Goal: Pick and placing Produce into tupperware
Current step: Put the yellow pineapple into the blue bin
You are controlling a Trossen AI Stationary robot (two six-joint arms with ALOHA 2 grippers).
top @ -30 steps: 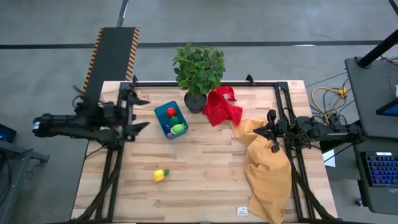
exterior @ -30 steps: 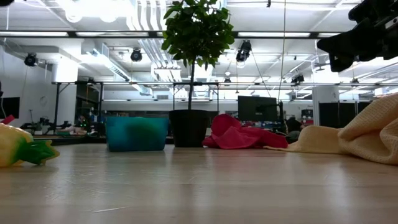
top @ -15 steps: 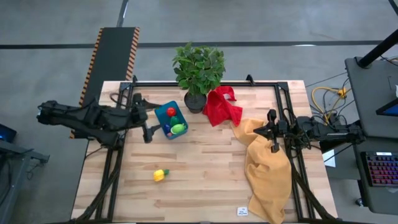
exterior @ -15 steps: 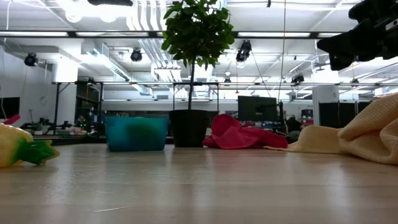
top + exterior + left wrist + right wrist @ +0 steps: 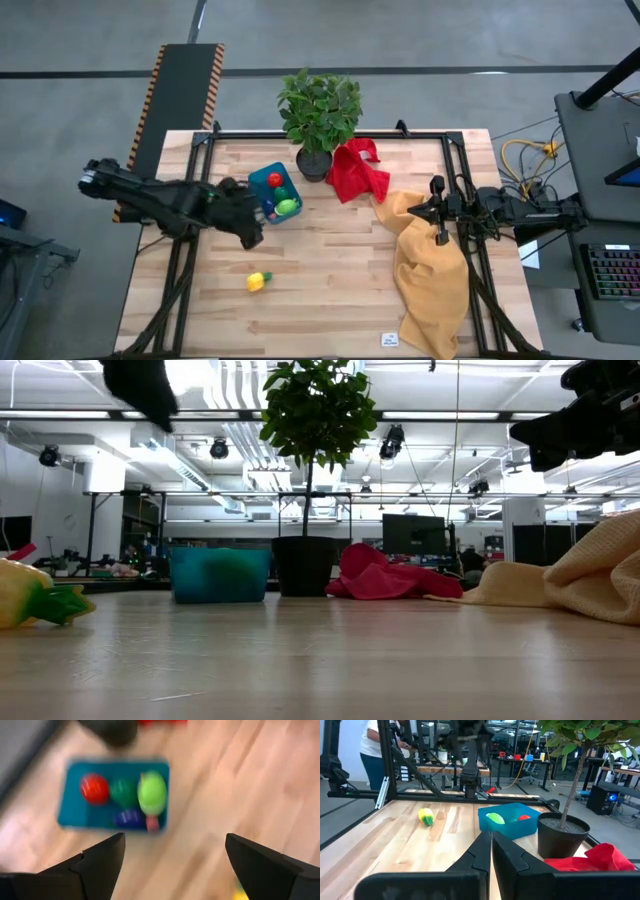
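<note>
The yellow produce's rounded body (image 5: 255, 283) (image 5: 240, 895), below its green end, is the next place my left gripper needs to go to and close on.
The blue tupperware (image 5: 256, 186) stands on the table left of the plant pot. It holds red, green, lime, dark blue and pinkish produce (image 5: 151, 793). One yellow piece of produce with a green end (image 5: 258, 282) lies on its side on the bare wood toward the near edge. My left gripper (image 5: 252, 224) hangs open above the table, just near-left of the tub, slanting downward with nothing between its fingers (image 5: 100, 862). My right gripper (image 5: 490, 855) is shut and level at the table's right side, above the yellow cloth.
A potted plant (image 5: 318, 120) stands behind the tub, with a red cloth (image 5: 358, 172) to its right. A large yellow cloth (image 5: 430, 275) drapes over the right side. A black metal frame runs along the table's edges. A person (image 5: 370, 750) stands beyond the table.
My left arm has swung in from the table's left edge toward the tub and somewhat toward the near edge. Its gripper has tipped from level to slanting down and has stayed open. The produce and the tub have not moved.
</note>
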